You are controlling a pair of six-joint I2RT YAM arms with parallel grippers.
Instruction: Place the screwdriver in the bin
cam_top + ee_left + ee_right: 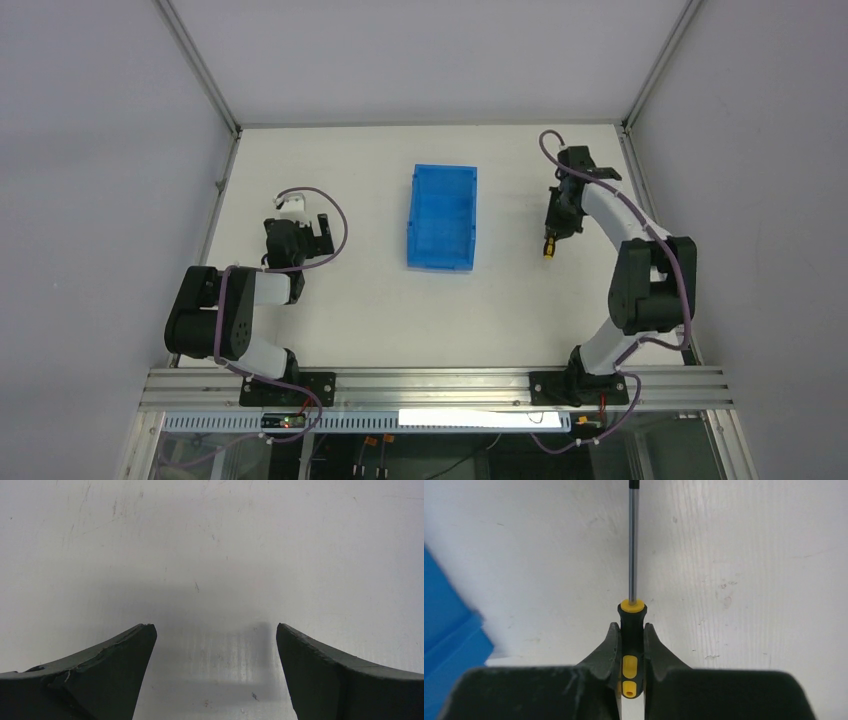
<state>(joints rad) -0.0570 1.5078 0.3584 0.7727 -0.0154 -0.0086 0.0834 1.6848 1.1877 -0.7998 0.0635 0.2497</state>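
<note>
My right gripper is to release the screwdriver. It will set it free on the near half of the blue bin's bottom (443, 231), midway between its long sides.
The screwdriver (632, 611), with a yellow and black handle and a thin metal shaft, is clamped by its handle between my right gripper's (632, 626) fingers, the shaft sticking out past the fingertips. In the top view my right gripper (556, 224) holds the screwdriver (548, 248) to the right of the bright blue bin (442, 217), apart from it. The bin's corner shows at the left edge of the right wrist view (446, 645). The bin looks empty. My left gripper (312, 236) sits left of the bin, open and empty over bare table (215, 630).
The white table (380, 310) is walled by grey panels at the back and both sides. An aluminium rail (430, 385) carrying the arm bases runs along the near edge.
</note>
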